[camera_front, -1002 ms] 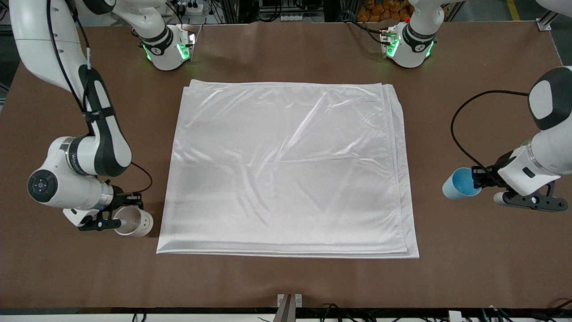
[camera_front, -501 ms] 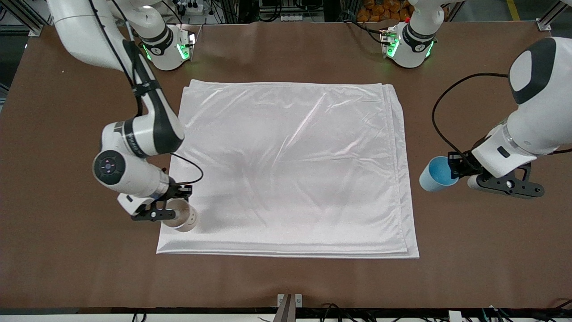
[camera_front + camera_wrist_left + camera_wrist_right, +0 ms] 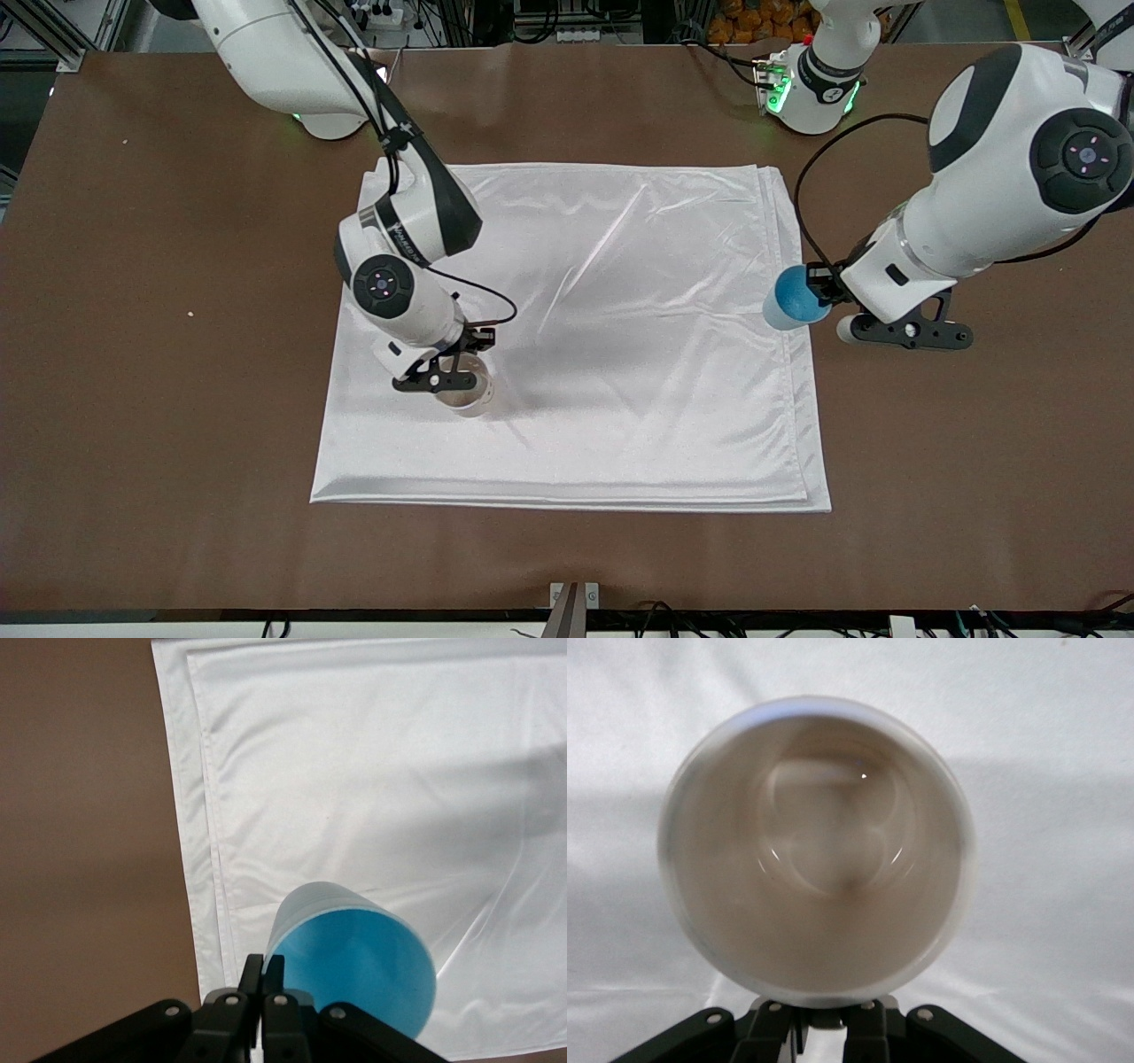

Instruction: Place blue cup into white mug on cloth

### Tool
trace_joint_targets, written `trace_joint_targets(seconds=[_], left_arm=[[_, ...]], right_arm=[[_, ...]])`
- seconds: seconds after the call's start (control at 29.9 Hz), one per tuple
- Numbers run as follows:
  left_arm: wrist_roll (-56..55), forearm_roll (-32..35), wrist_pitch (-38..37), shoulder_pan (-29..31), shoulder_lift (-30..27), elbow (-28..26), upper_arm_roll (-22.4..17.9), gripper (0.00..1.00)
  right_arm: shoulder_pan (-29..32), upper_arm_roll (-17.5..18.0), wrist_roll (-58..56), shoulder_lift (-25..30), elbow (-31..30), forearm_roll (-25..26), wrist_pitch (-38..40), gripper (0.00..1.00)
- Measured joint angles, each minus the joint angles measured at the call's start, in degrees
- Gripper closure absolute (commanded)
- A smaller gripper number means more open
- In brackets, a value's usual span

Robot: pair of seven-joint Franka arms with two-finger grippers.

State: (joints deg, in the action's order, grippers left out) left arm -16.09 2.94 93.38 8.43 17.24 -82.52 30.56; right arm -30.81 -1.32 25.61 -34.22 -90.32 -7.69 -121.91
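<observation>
My right gripper is going to set the white mug down, now held upright low over the cloth, close to the middle of the white cloth (image 3: 544, 355).
The white cloth (image 3: 576, 337) lies spread in the middle of the brown table. My right gripper (image 3: 456, 377) is shut on the white mug (image 3: 469, 399) and holds it upright, low over the cloth's part toward the right arm's end. In the right wrist view the mug (image 3: 815, 850) opens toward the camera, above the gripper (image 3: 833, 1014); its handle and face are hidden. My left gripper (image 3: 824, 288) is shut on the rim of the blue cup (image 3: 793, 301), tilted over the cloth's edge at the left arm's end. The left wrist view shows the cup (image 3: 350, 961), gripper (image 3: 263, 973) and cloth (image 3: 372, 771).
Bare brown table (image 3: 974, 461) surrounds the cloth. The left arm's base (image 3: 811, 89) stands at the table's edge farthest from the camera. A small metal bracket (image 3: 574, 595) sits at the table edge nearest the camera.
My right arm has carried the mug from the bare table at its end to over the cloth. My left arm has carried the blue cup to the cloth's edge.
</observation>
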Motion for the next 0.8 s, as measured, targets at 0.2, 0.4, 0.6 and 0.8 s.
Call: trace_joint_targets(seconds=[0.2, 0.4, 0.6, 0.8], left_arm=[[-0.9, 0.0, -0.6, 0.0, 0.0, -0.2, 0.9, 1.00], [-3.8, 0.0, -0.6, -0.5, 0.1, -0.2, 2.0, 1.00], [-6.7, 0.0, -0.6, -2.6, 0.3, -0.3, 2.2, 1.00], [-9.3, 0.0, 0.3, -4.6, 0.7, -0.4, 2.3, 1.00]], right_arm=[[-3.8, 0.0, 5.5, -2.0, 0.0, 0.0, -1.0, 1.00], [-6.5, 0.0, 11.2, -3.2, 0.0, 0.0, -1.3, 1.00], [-8.8, 0.0, 15.9, -3.3, 0.1, -0.2, -2.0, 1.00], [-10.8, 0.1, 19.1, -3.6, 0.1, -1.1, -3.0, 1.00]])
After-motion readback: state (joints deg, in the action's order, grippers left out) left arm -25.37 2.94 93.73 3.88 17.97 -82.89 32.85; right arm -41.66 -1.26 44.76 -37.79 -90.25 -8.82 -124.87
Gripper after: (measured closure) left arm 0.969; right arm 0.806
